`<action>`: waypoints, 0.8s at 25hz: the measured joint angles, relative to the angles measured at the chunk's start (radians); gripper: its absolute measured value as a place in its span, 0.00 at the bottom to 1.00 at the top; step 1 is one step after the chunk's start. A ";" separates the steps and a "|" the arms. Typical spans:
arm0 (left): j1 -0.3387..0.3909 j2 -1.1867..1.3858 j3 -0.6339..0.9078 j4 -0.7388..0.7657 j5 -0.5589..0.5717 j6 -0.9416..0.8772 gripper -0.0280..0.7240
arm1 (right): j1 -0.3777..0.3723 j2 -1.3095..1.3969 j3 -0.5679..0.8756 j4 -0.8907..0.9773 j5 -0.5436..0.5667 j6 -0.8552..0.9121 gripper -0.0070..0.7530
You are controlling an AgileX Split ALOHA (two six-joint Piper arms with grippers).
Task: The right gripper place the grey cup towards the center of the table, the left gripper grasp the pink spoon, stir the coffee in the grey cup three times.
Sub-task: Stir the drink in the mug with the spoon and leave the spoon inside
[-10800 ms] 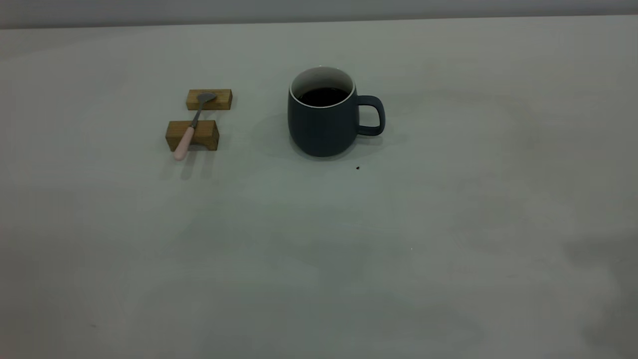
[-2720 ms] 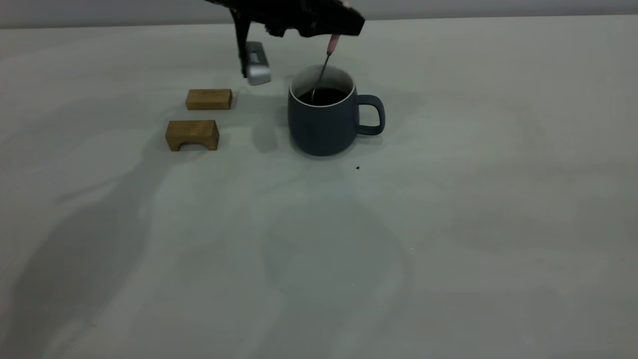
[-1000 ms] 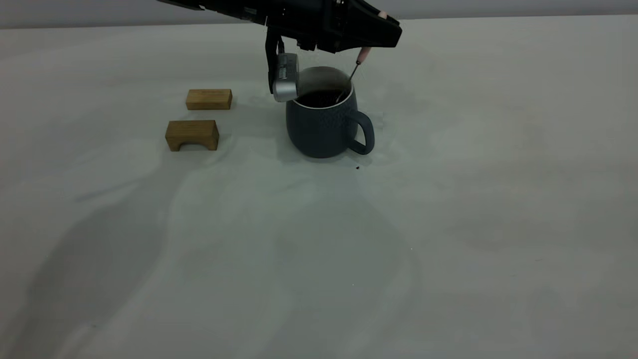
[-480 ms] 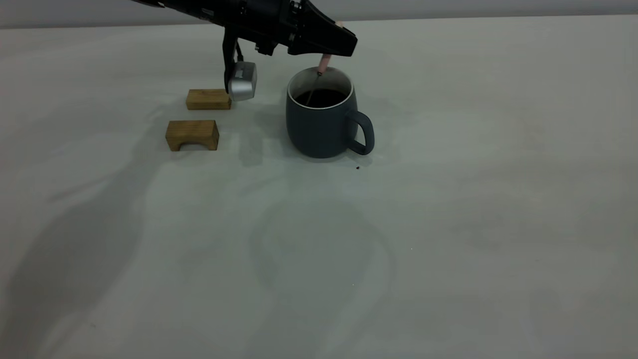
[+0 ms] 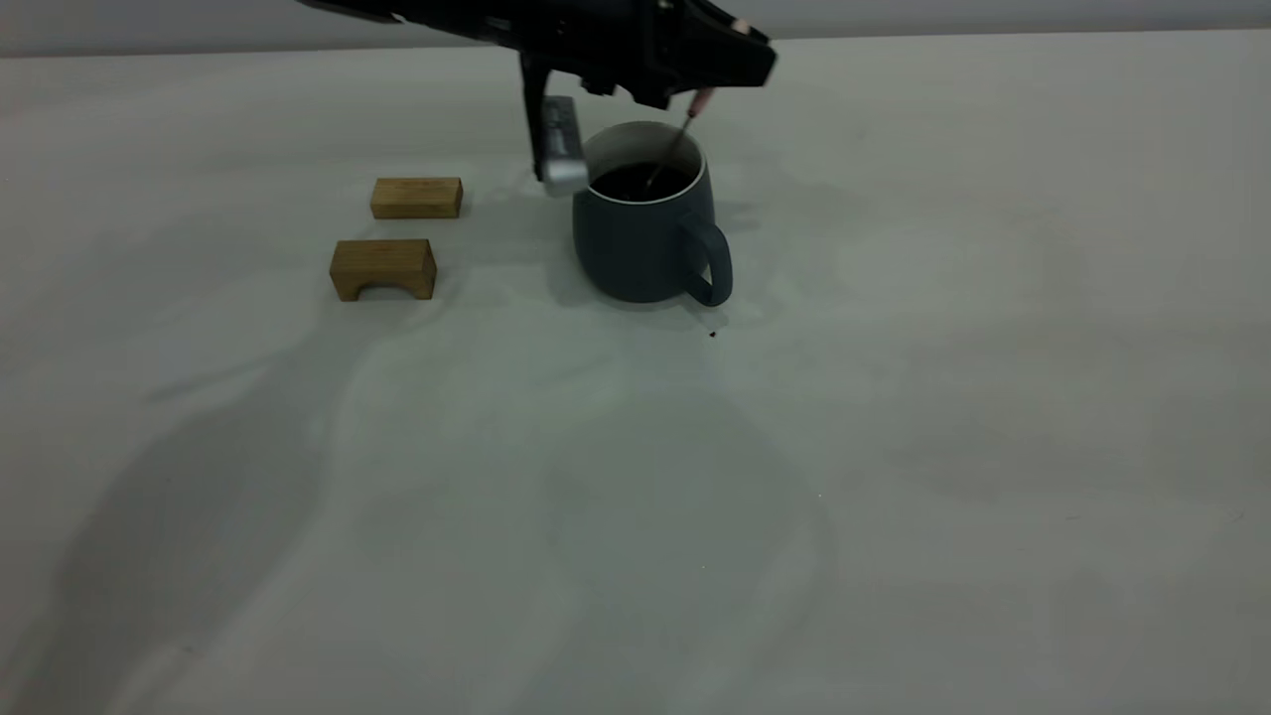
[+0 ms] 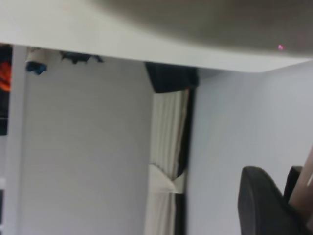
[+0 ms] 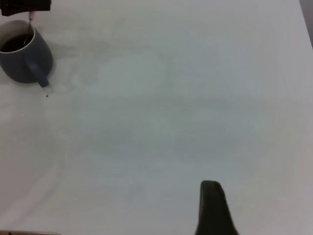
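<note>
Next, I let go of the pink spoon with my left gripper in the coffee, leaning on the grey cup's rim just behind its handle (image 5: 693, 148).
The grey cup (image 5: 640, 243) stands on the table (image 5: 635, 477) in the middle at the back. Its handle (image 5: 711, 263) is turned toward the front right, and dark coffee (image 5: 635, 182) fills it. My left gripper (image 5: 730, 62) hovers just above the cup's right rim, shut on the pink spoon (image 5: 701, 99). The spoon's metal neck slants down into the coffee and its bowl is hidden there. In the left wrist view the pink handle (image 6: 304, 193) lies against a dark finger (image 6: 259, 205). My right gripper (image 7: 213, 208) is parked far from the cup (image 7: 24, 56).
Two wooden blocks stand left of the cup: a flat one (image 5: 416, 197) at the back and an arched one (image 5: 383, 268) nearer. A tiny black speck (image 5: 712, 335) lies just in front of the cup. The left arm's silver wrist camera (image 5: 561, 149) hangs beside the cup's left rim.
Over the last half second my left gripper swung to the right, carrying the spoon from the cup's left side to its right. The cup slid slightly back and its handle turned further frontward.
</note>
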 joint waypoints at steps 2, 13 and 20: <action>-0.005 0.006 0.000 -0.002 0.026 0.008 0.23 | 0.000 0.000 0.000 0.000 0.000 0.000 0.71; 0.026 0.011 -0.001 0.081 0.189 0.008 0.23 | 0.000 0.000 0.000 0.000 0.000 -0.001 0.71; 0.076 0.011 -0.001 0.129 0.258 -0.060 0.23 | 0.000 0.000 0.000 0.000 0.000 0.000 0.71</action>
